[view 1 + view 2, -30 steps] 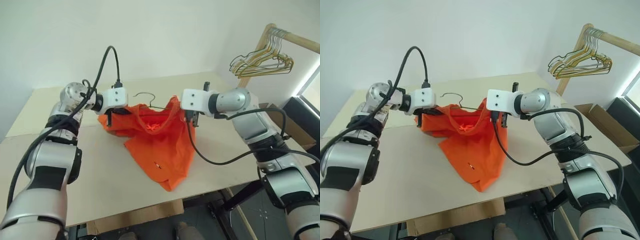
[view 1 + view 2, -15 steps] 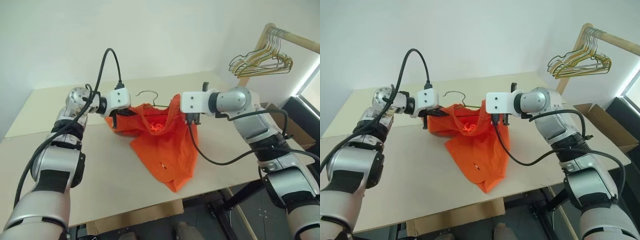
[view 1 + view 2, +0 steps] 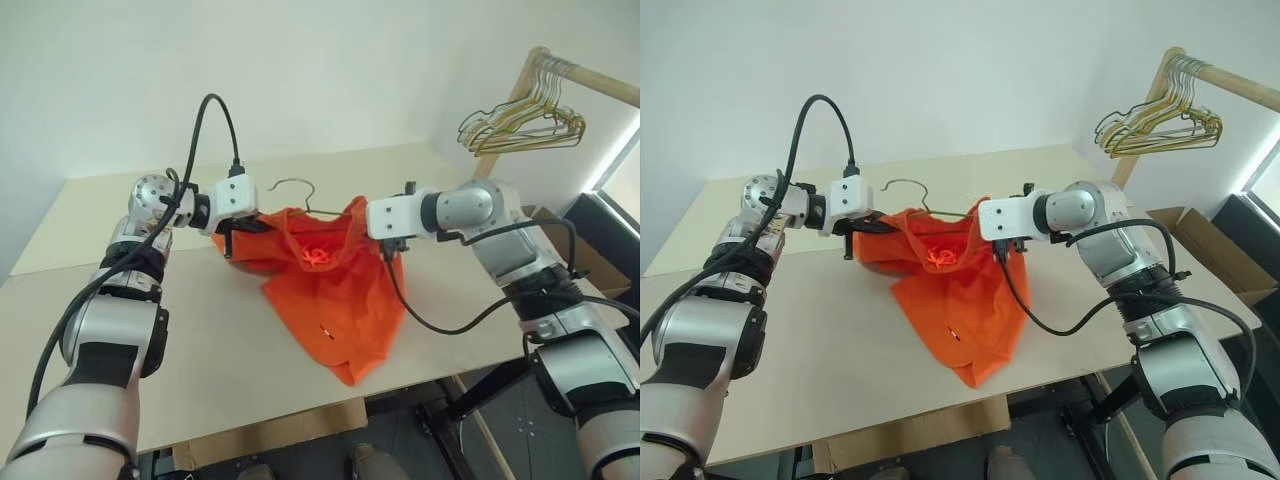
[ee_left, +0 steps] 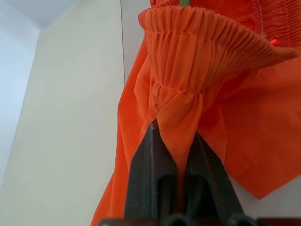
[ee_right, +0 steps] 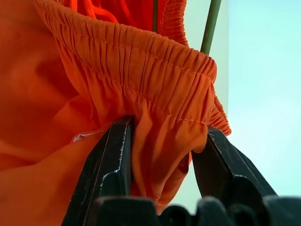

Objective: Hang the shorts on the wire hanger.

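I see my right gripper's fingers straddling loose fabric below the gathered waistband, so next I move it up and pinch the waistband's end (image 5: 190, 77) by the wire before lifting.
The orange shorts (image 3: 330, 290) hang between my two grippers above the table, waistband up and legs trailing onto the tabletop. My left gripper (image 4: 175, 129) is shut on a fold of fabric just under the gathered waistband (image 4: 207, 42). At the other end of the waistband my right gripper (image 5: 164, 127) stands open, its fingers (image 5: 115, 155) apart with bunched fabric lying between them. The wire hanger (image 3: 293, 186) shows its hook behind the shorts, and its thin green wire (image 5: 210, 26) runs past the waistband. The rest of the hanger is hidden in the cloth.
A pale wooden table (image 3: 200, 350) carries the work, with its front edge near me. At the far right a wooden rack (image 3: 520, 85) holds a bunch of gold and green hangers (image 3: 520, 125). A cardboard box (image 3: 1200, 235) sits beyond the table's right side.
My right gripper's fingers have begun to close from wider open around the waistband, and that wrist has rolled. The left gripper keeps its hold and has hardly moved.
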